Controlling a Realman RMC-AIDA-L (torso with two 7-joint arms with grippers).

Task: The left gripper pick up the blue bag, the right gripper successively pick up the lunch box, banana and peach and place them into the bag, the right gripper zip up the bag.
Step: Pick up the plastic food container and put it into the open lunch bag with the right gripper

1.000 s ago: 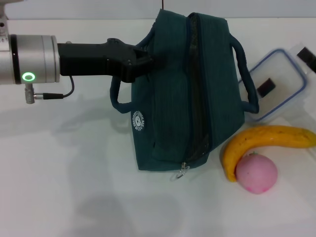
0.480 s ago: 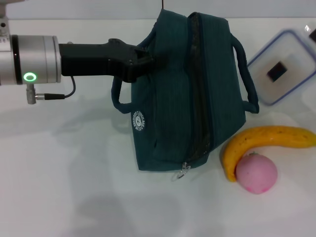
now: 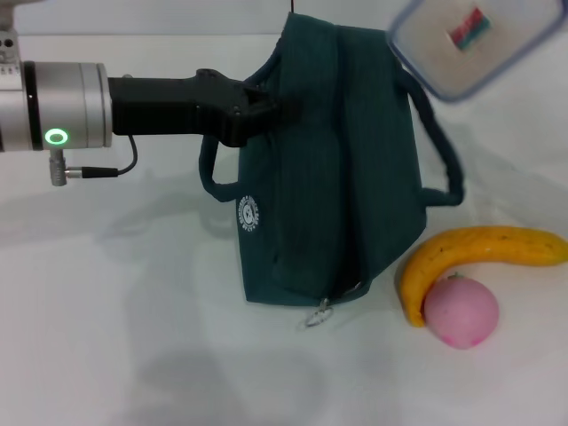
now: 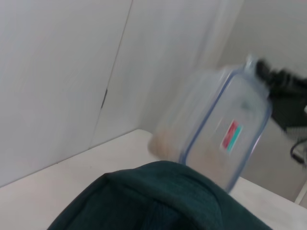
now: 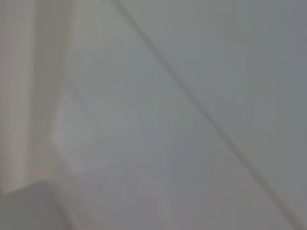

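Note:
Next, I let go of the lunch box with my right gripper inside the blue bag, down its long opening (image 3: 376,155) between the two handles. The lunch box now hangs above the bag's far corner.
My left gripper (image 3: 271,111) reaches in from the left and is shut on the near handle and top edge of the blue bag (image 3: 328,177), holding it upright on the white table. The lunch box (image 3: 470,40) hangs in the air above the bag's far right corner, label showing. In the left wrist view the lunch box (image 4: 216,139) floats just past the blue bag (image 4: 158,196), with my right gripper (image 4: 280,88) shut on its far end. The banana (image 3: 470,253) and the peach (image 3: 460,311) lie touching on the table to the right of the bag.
The bag's metal zip pull (image 3: 317,313) hangs at its front bottom corner. The white table (image 3: 133,337) spreads to the left and front of the bag. A pale wall stands behind. The right wrist view gives only a blurred grey surface.
The lunch box has left the table right of the bag and risen up and leftward to hang above the bag's top. The left gripper and bag have hardly moved.

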